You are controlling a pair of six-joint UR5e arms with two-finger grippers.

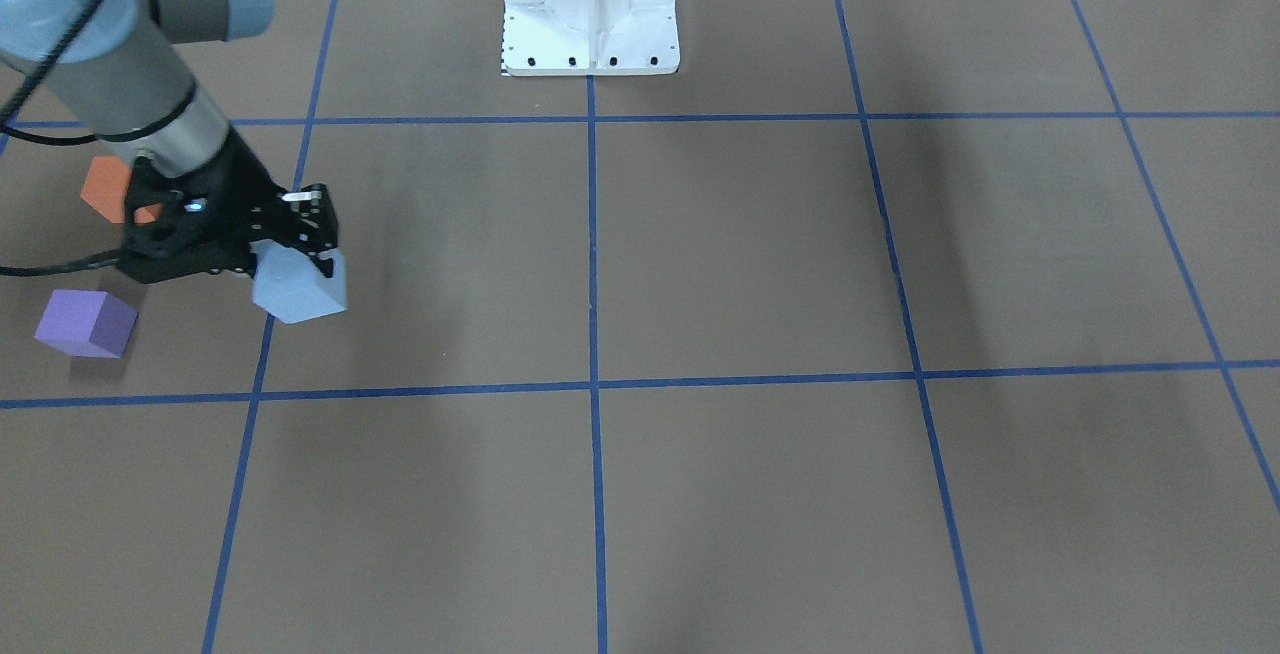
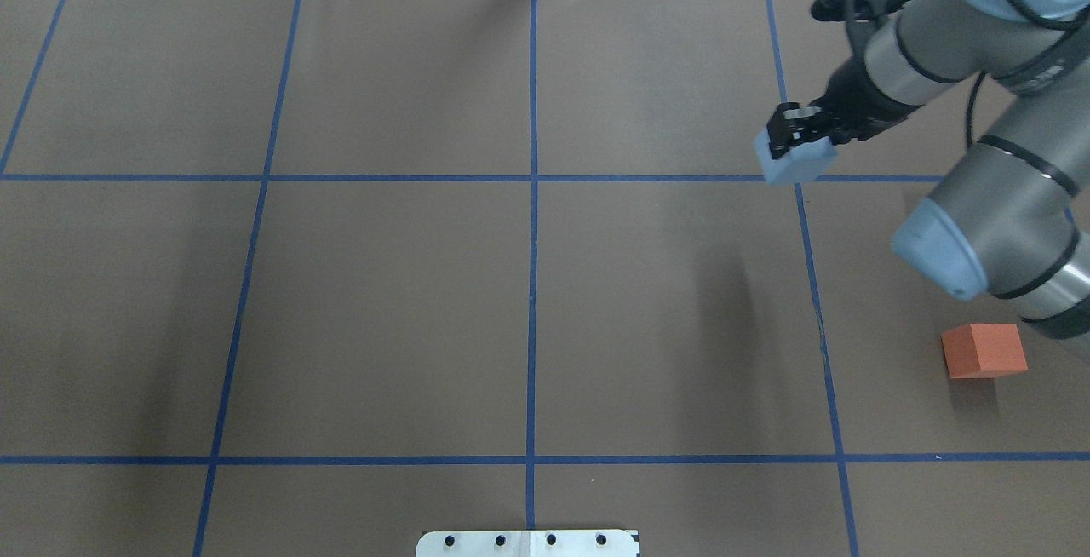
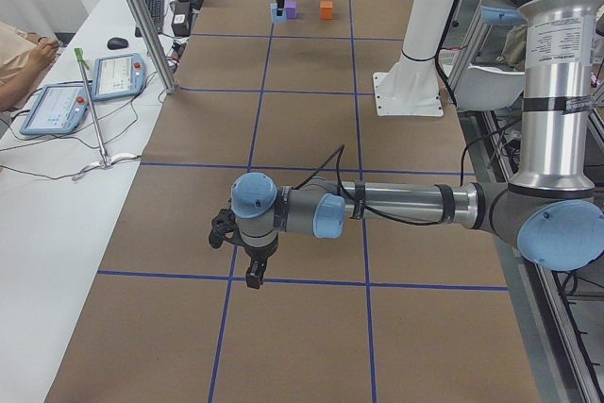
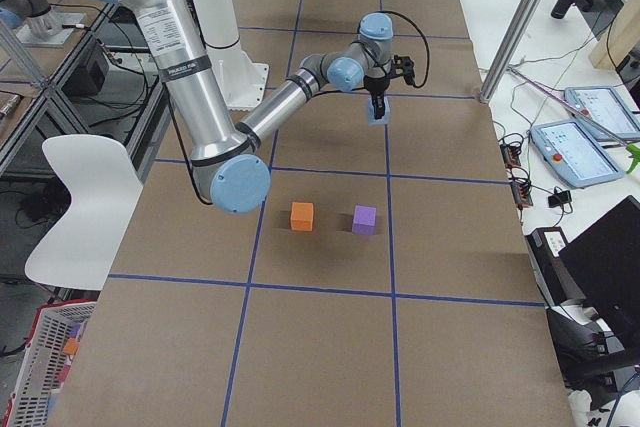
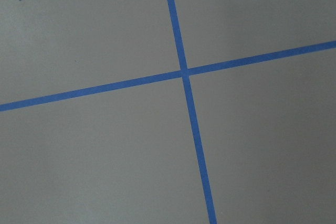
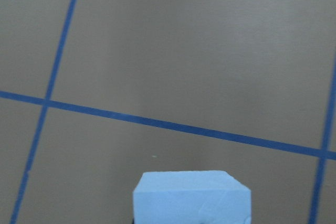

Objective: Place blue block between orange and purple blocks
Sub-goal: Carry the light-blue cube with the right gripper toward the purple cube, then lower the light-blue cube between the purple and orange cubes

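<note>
Next, my right gripper leaves the light blue block on the brown table (image 1: 104,250) between the orange and purple blocks.
My right gripper (image 1: 305,239) is shut on the light blue block (image 1: 300,286) and holds it over the brown table, near a blue tape line. It also shows in the overhead view (image 2: 796,163) and fills the bottom of the right wrist view (image 6: 191,198). The orange block (image 1: 105,186) and the purple block (image 1: 87,324) stand apart on the table, beyond the gripper toward the table's end. The orange block shows in the overhead view (image 2: 983,350); the purple one is hidden there by the arm. My left gripper (image 3: 253,273) hangs low over the table far away; I cannot tell its state.
The white robot base plate (image 1: 590,14) stands at the middle of the robot's side. Blue tape lines (image 5: 184,72) divide the table into squares. A side table with tablets (image 3: 57,106) and a metal post (image 3: 142,16) are along the table's long side, across from the white base plate.
</note>
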